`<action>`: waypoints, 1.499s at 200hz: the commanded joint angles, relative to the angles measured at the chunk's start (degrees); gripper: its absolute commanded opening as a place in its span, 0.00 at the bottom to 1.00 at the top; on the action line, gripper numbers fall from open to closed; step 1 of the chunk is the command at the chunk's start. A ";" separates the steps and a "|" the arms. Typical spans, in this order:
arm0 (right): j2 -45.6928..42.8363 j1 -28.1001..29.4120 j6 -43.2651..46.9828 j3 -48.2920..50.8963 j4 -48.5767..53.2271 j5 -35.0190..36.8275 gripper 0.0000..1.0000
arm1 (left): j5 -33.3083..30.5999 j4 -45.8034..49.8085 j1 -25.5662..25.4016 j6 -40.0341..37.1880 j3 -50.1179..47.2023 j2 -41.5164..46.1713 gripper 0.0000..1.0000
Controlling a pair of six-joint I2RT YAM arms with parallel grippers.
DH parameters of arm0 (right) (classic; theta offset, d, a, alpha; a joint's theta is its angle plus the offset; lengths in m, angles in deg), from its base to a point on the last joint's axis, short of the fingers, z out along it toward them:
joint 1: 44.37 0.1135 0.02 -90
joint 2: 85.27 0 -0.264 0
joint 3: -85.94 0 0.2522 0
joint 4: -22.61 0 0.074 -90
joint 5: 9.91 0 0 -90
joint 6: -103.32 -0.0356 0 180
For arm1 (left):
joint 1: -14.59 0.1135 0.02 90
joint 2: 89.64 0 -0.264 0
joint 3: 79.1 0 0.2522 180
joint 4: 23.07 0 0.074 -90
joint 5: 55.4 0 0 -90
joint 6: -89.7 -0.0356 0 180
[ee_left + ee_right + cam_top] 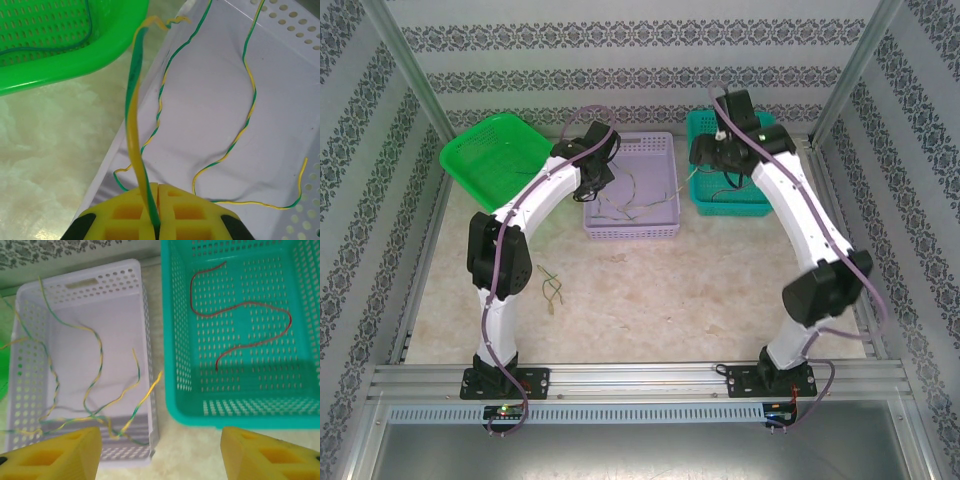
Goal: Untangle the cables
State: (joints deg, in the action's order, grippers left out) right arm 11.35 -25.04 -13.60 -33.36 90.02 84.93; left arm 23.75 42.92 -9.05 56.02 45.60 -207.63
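The end of a green-and-yellow cable sticks out past the lavender basket's rim toward the teal basket, so the robot's right gripper should take it and bring it inside the lavender basket (656, 170).
My left gripper (158, 189) is shut on a green-and-yellow cable (134, 100) that rises from between the yellow jaws over the left rim of the lavender basket (280, 20). More green-and-yellow cables (248, 100) lie loose on that basket's floor, tangled near its front (95, 372). A red cable (250, 322) lies alone in the teal basket (172, 340). My right gripper (160, 452) hangs open above the gap between the two baskets, holding nothing. From above, the left gripper (590, 180) is at the lavender basket's left edge and the right gripper (720, 152) over the teal basket.
A bright green basket (495, 150) sits tilted at the back left, with a thin dark cable (50, 49) in it. One short green-yellow cable (552, 288) lies on the marbled tabletop beside the left arm. Patterned walls and metal posts enclose the table.
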 commanded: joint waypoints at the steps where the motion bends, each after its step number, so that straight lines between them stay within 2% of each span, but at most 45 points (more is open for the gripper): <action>1: -4.41 2.48 -6.70 9.03 -6.94 -0.26 0.63 | -1.28 2.89 -0.54 1.74 1.48 1.03 0.00; 40: -1.67 4.24 -14.73 15.97 -16.85 -8.90 0.58 | -0.18 2.73 -0.62 1.28 1.90 1.13 0.00; 72: 5.00 6.48 -15.20 11.58 -16.79 -7.97 0.40 | 0.56 2.67 -0.61 1.05 1.75 1.28 0.00; 104: 8.82 7.12 -16.23 9.78 -13.09 -5.40 0.34 | 0.83 2.51 -0.61 0.64 1.90 1.36 0.00; 146: 7.30 7.47 -17.01 11.83 -11.07 -2.73 0.36 | 0.83 2.39 -0.61 0.29 2.69 0.86 0.00; 189: 0.17 7.83 -20.17 19.16 -11.64 -0.64 0.55 | 0.83 2.83 -0.58 -0.24 3.64 0.22 0.00; 240: 1.80 7.93 -24.66 21.12 -18.73 -3.21 0.57 | 1.95 2.65 -0.59 -0.19 3.67 0.35 0.00; 248: 3.59 7.91 -24.66 19.52 -18.86 -3.41 0.54 | 2.06 2.74 -0.60 -0.24 3.68 0.52 0.00; 275: 8.09 8.00 -25.55 15.95 -19.58 -4.01 0.35 | 2.31 2.79 -0.70 -0.46 3.26 1.18 0.00; 300: 10.74 8.00 -24.72 13.19 -20.00 -2.85 0.09 | 3.32 2.03 -0.67 -0.92 2.22 2.06 0.00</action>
State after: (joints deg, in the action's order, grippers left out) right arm 20.16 -17.85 -38.41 -16.53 71.18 81.26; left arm 26.02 43.29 -9.05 56.48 47.74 -207.66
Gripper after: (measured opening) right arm 0.188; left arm 0.053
